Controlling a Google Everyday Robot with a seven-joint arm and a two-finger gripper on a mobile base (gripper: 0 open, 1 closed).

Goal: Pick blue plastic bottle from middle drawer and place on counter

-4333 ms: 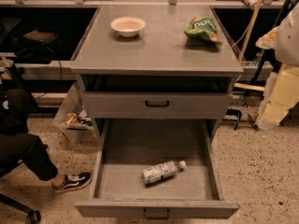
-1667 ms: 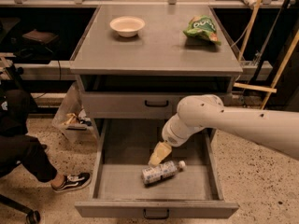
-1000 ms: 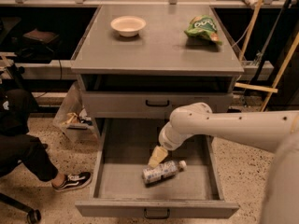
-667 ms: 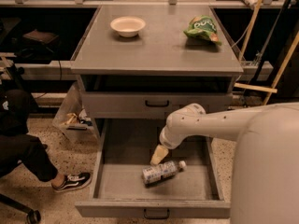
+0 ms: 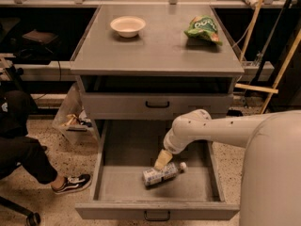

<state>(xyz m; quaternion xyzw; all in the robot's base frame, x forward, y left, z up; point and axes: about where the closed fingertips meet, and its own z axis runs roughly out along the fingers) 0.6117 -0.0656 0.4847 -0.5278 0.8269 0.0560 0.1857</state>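
Observation:
The robot's gripper needs to next close around the middle of the blue plastic bottle [image 5: 164, 173], which lies in the open middle drawer.
The blue plastic bottle [image 5: 162, 173] lies on its side in the open middle drawer [image 5: 108, 182], white cap pointing right. My gripper [image 5: 162, 160] reaches down into the drawer from the right on the white arm and hangs just above the bottle's middle, close to touching it. The grey counter [image 5: 155, 51] tops the cabinet above.
A white bowl [image 5: 127, 25] and a green snack bag [image 5: 203, 28] sit on the counter. A closed handled drawer [image 5: 157, 105] is above the open one. A seated person's leg and shoe [image 5: 70, 184] are at the left. A bin [image 5: 71, 119] stands by the cabinet.
The arm came in from the right, reached into the drawer, and the gripper has settled lower over the bottle. The bottle has not moved.

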